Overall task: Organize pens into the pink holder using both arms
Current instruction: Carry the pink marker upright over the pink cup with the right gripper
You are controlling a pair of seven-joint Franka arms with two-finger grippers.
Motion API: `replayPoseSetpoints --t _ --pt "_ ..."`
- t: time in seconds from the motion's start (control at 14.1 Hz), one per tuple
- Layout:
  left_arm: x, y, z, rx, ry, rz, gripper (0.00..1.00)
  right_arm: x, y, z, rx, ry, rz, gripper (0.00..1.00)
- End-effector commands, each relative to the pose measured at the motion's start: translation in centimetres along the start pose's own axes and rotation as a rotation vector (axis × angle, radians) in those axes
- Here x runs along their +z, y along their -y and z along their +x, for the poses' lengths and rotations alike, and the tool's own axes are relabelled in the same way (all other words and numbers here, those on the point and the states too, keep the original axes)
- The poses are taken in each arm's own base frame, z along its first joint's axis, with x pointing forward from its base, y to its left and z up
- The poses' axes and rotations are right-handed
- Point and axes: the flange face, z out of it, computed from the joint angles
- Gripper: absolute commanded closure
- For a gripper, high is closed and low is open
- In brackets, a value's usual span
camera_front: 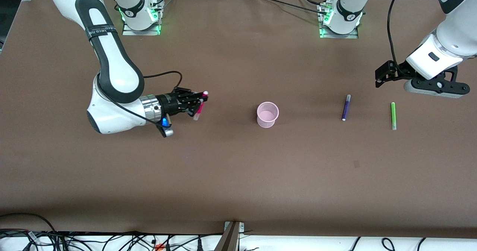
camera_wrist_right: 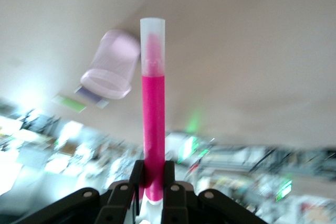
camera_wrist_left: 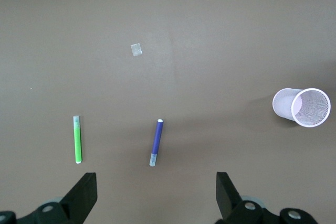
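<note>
Next, I release the magenta pen from my right gripper inside the pink holder point(camera_front: 270, 111) point(camera_wrist_right: 106, 83), with the pen's top leaning on the holder's rim.
The pink holder point(camera_front: 267, 114) stands upright mid-table; it also shows as a pale cup point(camera_wrist_left: 302, 107) and blurred point(camera_wrist_right: 108, 66). My right gripper point(camera_front: 200, 104) hangs over the table toward the right arm's end, level with the holder, shut on a magenta pen point(camera_front: 200, 105). The wrist view shows that pen point(camera_wrist_right: 153, 119) pinched at its lower end in the right gripper point(camera_wrist_right: 153, 182). A purple pen point(camera_front: 346, 107) point(camera_wrist_left: 156, 142) and a green pen point(camera_front: 392, 115) point(camera_wrist_left: 77, 139) lie flat toward the left arm's end. My left gripper point(camera_front: 385, 75) point(camera_wrist_left: 155, 195) is open, in the air near them, holding nothing.
A small pale patch point(camera_wrist_left: 136, 50) lies on the brown table cover point(camera_front: 238, 176). The arm bases point(camera_front: 141, 14) point(camera_front: 341, 18) stand along the table's edge farthest from the front camera. Cables point(camera_front: 111, 241) hang below the nearest edge.
</note>
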Motion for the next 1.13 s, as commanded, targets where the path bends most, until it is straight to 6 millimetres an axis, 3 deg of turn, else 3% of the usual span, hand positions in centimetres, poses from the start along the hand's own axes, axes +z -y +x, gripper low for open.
replayPoseSetpoints --t 0.0,0.21,0.42,0.57,0.85,1.06 --pt "-0.5 0.0 0.4 0.019 0.006 0.008 0.0 2.7 2.4 -2.0 0.085 0.117 0.129 1.0" --pt "-0.6 0.0 0.4 0.018 0.004 0.008 0.0 7.4 4.2 -2.5 0.177 0.164 0.271 1.0" --pt "-0.6 -0.1 0.4 0.018 0.004 0.008 0.0 13.5 4.5 -0.9 0.265 0.252 0.353 1.0" --pt "-0.6 -0.1 0.4 0.018 0.004 0.008 0.0 16.5 5.2 -0.9 0.288 0.249 0.399 1.0" --pt "-0.5 -0.1 0.4 0.018 0.006 0.008 0.0 20.8 5.4 -0.8 0.345 0.286 0.456 1.0" --pt "-0.6 0.0 0.4 0.018 0.004 0.008 0.0 22.7 4.9 -1.4 0.316 0.3 0.457 1.0"
